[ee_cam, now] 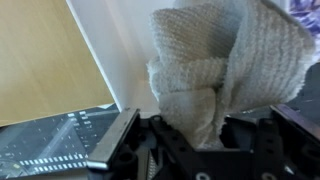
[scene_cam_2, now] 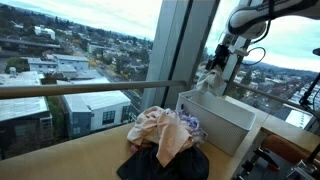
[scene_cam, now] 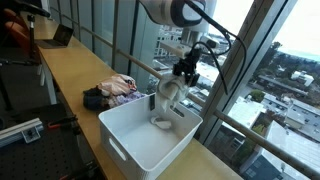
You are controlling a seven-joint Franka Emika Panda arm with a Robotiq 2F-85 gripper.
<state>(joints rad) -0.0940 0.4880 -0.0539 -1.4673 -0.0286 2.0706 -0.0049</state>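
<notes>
Next, my gripper drops the light grey knitted cloth on the pile of clothes (scene_cam: 102, 87), where pink meets dark fabric.
My gripper (scene_cam: 182, 79) is shut on a light grey knitted cloth (scene_cam: 168, 97) and holds it over the white plastic bin (scene_cam: 125, 140). The cloth hangs from the jaws, its lower end reaching down inside the bin. In the wrist view the cloth (ee_cam: 215, 70) fills the middle, bunched and pinched between the black fingers of the gripper (ee_cam: 190, 130), with the bin's white wall (ee_cam: 115, 50) behind it. In an exterior view the gripper (scene_cam_2: 215, 62) hangs above the far end of the bin (scene_cam_2: 222, 118), the cloth (scene_cam_2: 208, 78) dangling from it.
A pile of clothes, pink on dark fabric (scene_cam: 113, 90) (scene_cam_2: 165, 135), lies on the wooden counter (scene_cam: 70, 70) beside the bin. Large windows with metal railings (scene_cam: 140, 60) run along the counter's far side. A laptop (scene_cam: 60, 37) sits farther down the counter.
</notes>
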